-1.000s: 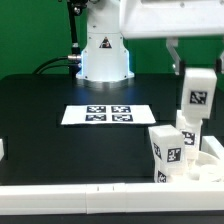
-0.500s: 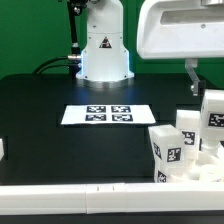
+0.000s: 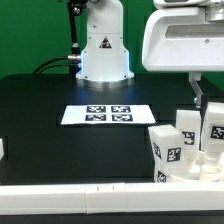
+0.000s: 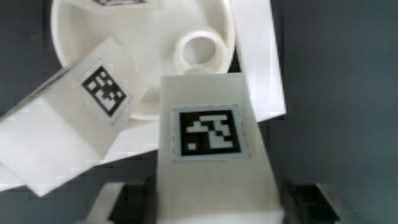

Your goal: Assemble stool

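The white tagged leg, now held upright over the seat, will be released by my gripper upright in the recessed socket of the round seat [image 3: 211, 168] [image 4: 199, 48].
In the exterior view my gripper [image 3: 206, 101] is at the far right, shut on a white tagged leg [image 3: 214, 126] that it holds upright over the round seat [image 3: 207, 168]. Two more legs [image 3: 165, 151] [image 3: 188, 128] stand upright at the seat. In the wrist view the held leg [image 4: 215, 130] runs up between my dark fingers [image 4: 132, 201], its tag facing the camera. Beyond its end lies the seat [image 4: 157, 30] with a recessed socket [image 4: 201, 47]. Another tagged leg [image 4: 80, 108] stands tilted beside the held one.
The marker board [image 3: 107, 114] lies flat mid-table in front of the arm's base [image 3: 105, 52]. A low white wall [image 3: 90, 191] runs along the near table edge. A small white piece [image 3: 2, 149] sits at the exterior view's left edge.
The gripper has carried the leg toward the exterior view's right and lowered it over the seat. The two standing legs have not moved.
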